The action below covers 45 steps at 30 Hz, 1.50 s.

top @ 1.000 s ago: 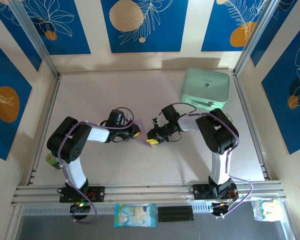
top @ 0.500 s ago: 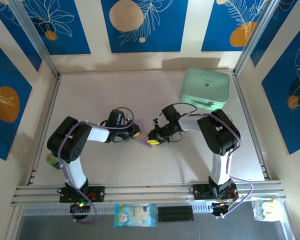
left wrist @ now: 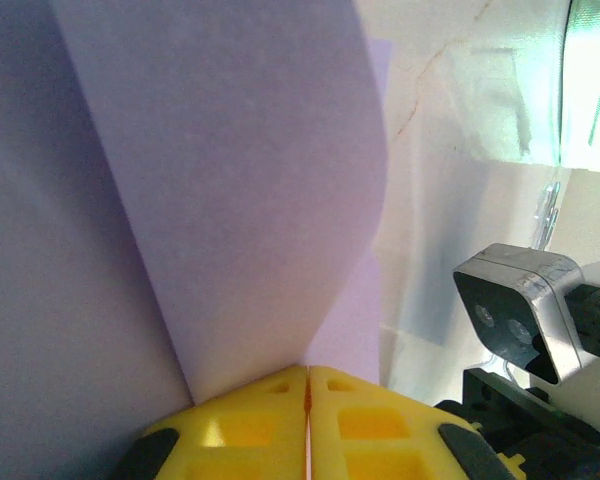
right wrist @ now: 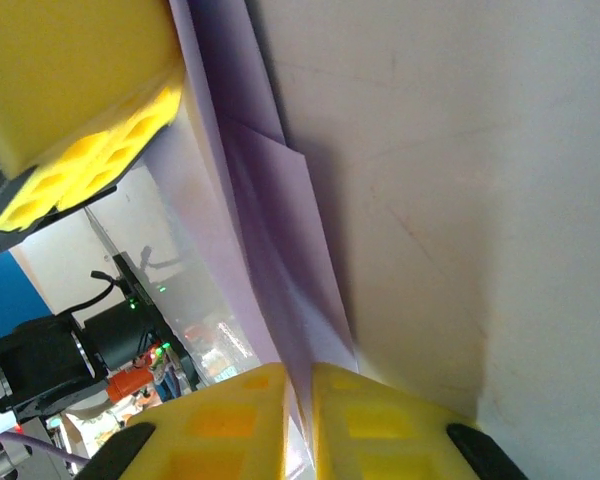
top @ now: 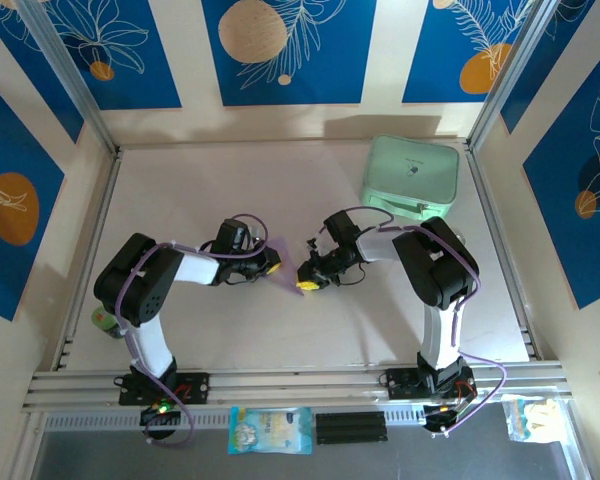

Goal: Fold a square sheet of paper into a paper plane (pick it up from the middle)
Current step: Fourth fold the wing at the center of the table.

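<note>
My right gripper should open, as the paper's layers bow apart above its fingertips, then let those layers settle flatter and pinch the pointed tip point(top: 301, 293).
The sheet of paper point(top: 286, 256) is a small pale lilac creased, pointed shape held just above the table between the two arms. My left gripper point(top: 272, 264) is shut on its left end. In the left wrist view the yellow jaws point(left wrist: 308, 378) meet, and folded lilac layers point(left wrist: 240, 180) rise from the seam. My right gripper point(top: 306, 284) is shut on the lower right tip. In the right wrist view thin paper layers point(right wrist: 280, 240) run out from between the pads point(right wrist: 352, 420). I cannot tell whether the shape is a paper plane.
A mint-green rounded case point(top: 410, 175) lies at the back right of the table. The left gripper's yellow finger point(right wrist: 75, 90) shows close in the right wrist view. The right wrist's camera housing point(left wrist: 520, 310) is near the left gripper. A small green object point(top: 102, 320) sits by the left arm's base.
The right gripper has shifted very slightly. Both grippers still hold the paper in the same place.
</note>
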Tool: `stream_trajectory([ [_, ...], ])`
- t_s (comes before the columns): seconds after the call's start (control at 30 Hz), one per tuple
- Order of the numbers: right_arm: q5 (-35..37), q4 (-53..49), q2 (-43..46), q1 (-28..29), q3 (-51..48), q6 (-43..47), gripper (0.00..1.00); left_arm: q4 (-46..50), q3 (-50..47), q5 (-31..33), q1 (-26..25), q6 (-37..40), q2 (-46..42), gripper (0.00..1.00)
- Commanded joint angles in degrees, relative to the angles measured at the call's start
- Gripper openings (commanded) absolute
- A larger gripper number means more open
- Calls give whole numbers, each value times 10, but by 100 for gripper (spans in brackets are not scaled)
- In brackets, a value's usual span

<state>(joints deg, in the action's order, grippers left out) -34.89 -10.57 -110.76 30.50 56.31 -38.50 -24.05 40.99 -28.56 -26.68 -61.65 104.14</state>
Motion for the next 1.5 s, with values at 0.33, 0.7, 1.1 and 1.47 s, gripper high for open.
stream_trajectory([
  [0.33,86,-60,106,8,6,22,25,12,1,-9,6,5,7,11],
  [0.7,104,-58,48,55,60,13,18,10,1,-17,6,3,11,12],
  [1.1,112,-54,19,58,52,7,17,-5,2,-30,6,0,10,15],
  [1.47,110,-53,7,57,43,5,17,-30,5,-46,6,-12,14,19],
])
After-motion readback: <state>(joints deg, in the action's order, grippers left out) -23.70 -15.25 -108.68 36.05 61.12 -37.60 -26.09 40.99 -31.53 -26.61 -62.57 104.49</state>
